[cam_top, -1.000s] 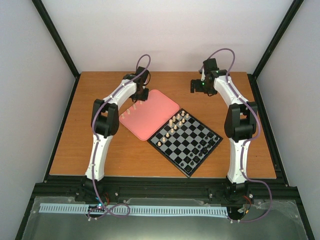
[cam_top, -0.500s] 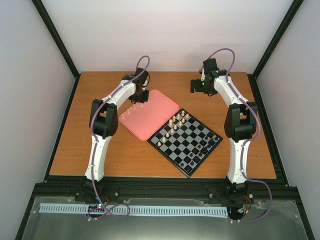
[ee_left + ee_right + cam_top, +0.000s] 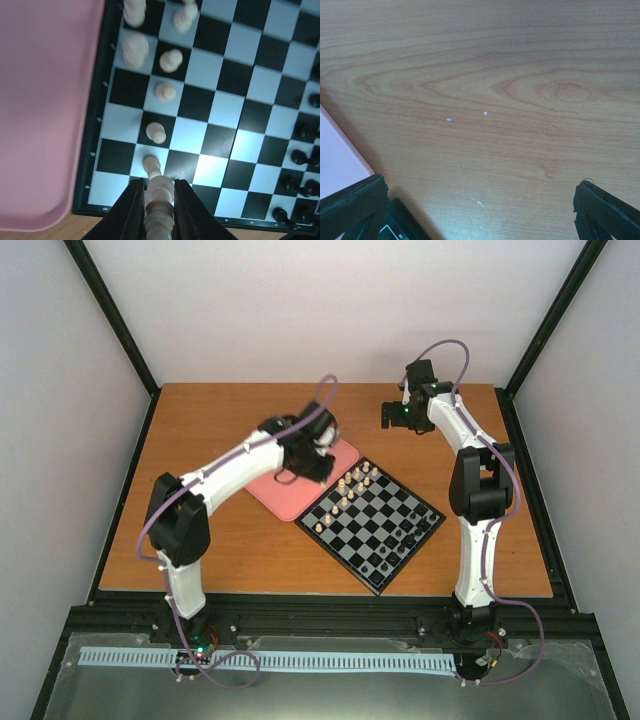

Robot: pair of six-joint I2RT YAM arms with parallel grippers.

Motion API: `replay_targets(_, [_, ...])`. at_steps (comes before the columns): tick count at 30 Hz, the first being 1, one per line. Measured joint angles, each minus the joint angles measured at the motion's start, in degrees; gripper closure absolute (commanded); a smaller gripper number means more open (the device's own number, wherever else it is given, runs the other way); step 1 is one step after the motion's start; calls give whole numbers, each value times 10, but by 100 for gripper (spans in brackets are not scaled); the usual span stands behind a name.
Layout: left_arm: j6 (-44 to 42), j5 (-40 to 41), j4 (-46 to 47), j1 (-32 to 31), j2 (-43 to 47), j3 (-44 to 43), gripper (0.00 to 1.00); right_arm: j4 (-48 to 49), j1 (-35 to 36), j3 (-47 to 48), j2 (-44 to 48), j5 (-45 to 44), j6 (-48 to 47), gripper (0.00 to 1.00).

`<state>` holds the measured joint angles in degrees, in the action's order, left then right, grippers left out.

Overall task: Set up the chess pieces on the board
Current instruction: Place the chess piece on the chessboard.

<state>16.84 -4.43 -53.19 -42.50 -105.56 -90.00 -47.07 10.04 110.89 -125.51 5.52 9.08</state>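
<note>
My left gripper has the cream chess piece. I will set it down on the black square (image 3: pixel 334 498) (image 3: pixel 129 88) next to the end cream piece of the row on the tray side.
My left gripper (image 3: pixel 311 469) (image 3: pixel 159 194) is shut on a cream chess piece (image 3: pixel 160 201), held near the board's far-left edge beside the tray. The board (image 3: pixel 385 502) (image 3: pixel 235 75) has black and light grey checks. Several cream pieces (image 3: pixel 351 485) (image 3: pixel 165 91) stand in rows along its side nearest the tray. Small black pieces (image 3: pixel 398 537) (image 3: pixel 300 157) stand on the opposite side. My right gripper (image 3: pixel 392 414) (image 3: pixel 480 210) is open and empty above bare wood at the back of the table.
The pink rounded tray (image 3: pixel 281 492) (image 3: pixel 45 100) lies left of the board, partly under my left arm. Its corner (image 3: pixel 335 155) and a board corner (image 3: pixel 395 227) show in the right wrist view. Black frame posts stand at the table's edges.
My left arm has swung from the tray's far-left corner rightward to the board's edge, with a cream piece in its jaws. The right arm has not moved.
</note>
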Motion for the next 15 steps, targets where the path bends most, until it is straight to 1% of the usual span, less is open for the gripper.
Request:
replay_targets(4, [20,14,17,-23,-18,33,89,2,0,-12,2,-2,0,0])
replay_targets(10, [38,51,58,-24,-44,31,89,2,0,-15,5,-2,0,0])
replay_targets(15, [40,73,74,-25,-61,15,88,5,0,-20,14,-2,0,0])
